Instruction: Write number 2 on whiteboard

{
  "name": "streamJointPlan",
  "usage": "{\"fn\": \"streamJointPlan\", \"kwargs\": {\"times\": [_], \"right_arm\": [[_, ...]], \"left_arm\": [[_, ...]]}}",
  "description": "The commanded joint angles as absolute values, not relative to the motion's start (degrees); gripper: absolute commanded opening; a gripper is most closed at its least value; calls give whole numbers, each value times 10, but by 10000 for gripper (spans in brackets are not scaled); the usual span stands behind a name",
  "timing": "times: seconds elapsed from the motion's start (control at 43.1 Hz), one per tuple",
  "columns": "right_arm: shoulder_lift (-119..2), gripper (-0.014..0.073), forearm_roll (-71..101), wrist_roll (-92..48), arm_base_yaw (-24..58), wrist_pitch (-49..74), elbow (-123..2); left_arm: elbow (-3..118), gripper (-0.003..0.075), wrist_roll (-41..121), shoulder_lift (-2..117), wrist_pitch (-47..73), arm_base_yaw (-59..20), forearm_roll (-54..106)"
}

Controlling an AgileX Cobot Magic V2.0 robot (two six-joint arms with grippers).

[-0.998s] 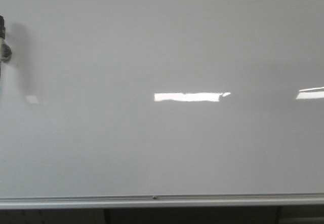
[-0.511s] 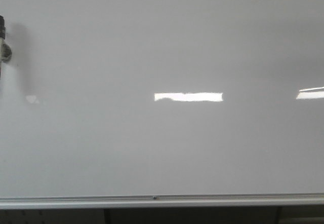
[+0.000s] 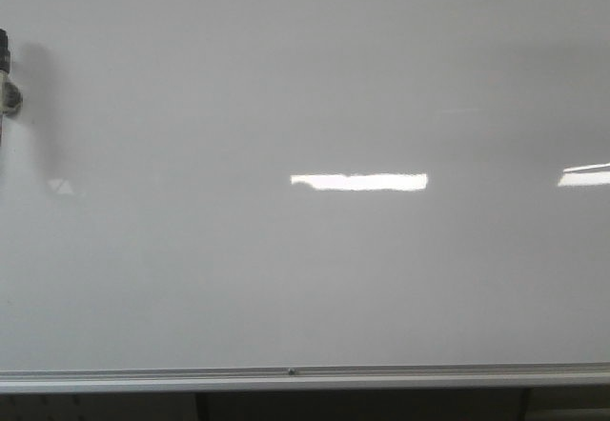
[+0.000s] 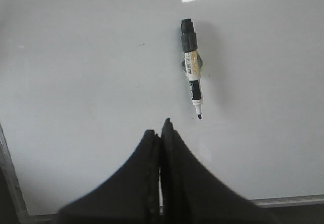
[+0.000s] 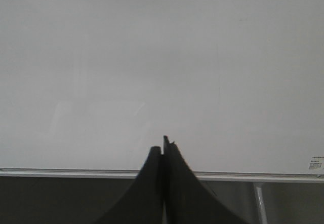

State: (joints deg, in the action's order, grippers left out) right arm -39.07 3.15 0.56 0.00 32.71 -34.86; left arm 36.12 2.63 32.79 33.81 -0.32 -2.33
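Note:
I move my left gripper to the marker next and close it on the marker's black lower section point(image 3: 1, 126) point(image 4: 195, 85), just below its white label.
The whiteboard point(image 3: 305, 78) fills the front view, glossy white-grey, with a silver rail point(image 3: 305, 378) along its lower edge. No number 2 shows on it in any view. A black-and-white marker point(image 4: 192, 74) hangs on the board, tip down; its edge shows at the far left of the front view point(image 3: 6, 83). My left gripper point(image 4: 160, 128) is shut and empty, its tips just below and left of the marker's tip, apart from it. My right gripper point(image 5: 162, 146) is shut and empty, in front of the board's lower rail point(image 5: 76, 173).
Bright rectangular light glares point(image 3: 358, 182) lie on the board, with another at the right edge point(image 3: 583, 177). Below the rail is dark space with a frame leg point(image 5: 260, 203). A small label point(image 5: 317, 162) sits at the board's lower corner.
Only the reflections on the board have shifted slightly: the middle glare's right end changed shape and the small faint glare at left changed. The marker has not moved.

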Motion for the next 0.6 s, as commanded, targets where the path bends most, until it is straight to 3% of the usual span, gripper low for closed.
{"fn": "streamJointPlan", "kwargs": {"times": [0.0, 0.093, 0.232, 0.325, 0.395, 0.58], "right_arm": [[-411, -31, 24, 0, -2, 289, -368], [-420, 113, 23, 0, -2, 285, -368], [-422, 435, 22, 0, -2, 283, -368], [-422, 566, 22, 0, -2, 283, -368], [-422, 595, 22, 0, -2, 283, -368], [-422, 595, 22, 0, -2, 284, -368]], "left_arm": [[377, -11, 24, 351, 296, -5, -17], [377, 85, 23, 367, 298, -5, -14], [377, 405, 21, 391, 297, -5, 0], [377, 538, 5, 409, 297, -5, 11], [377, 575, 5, 428, 296, -5, 17], [400, 569, 5, 499, 292, -5, 39]]}}
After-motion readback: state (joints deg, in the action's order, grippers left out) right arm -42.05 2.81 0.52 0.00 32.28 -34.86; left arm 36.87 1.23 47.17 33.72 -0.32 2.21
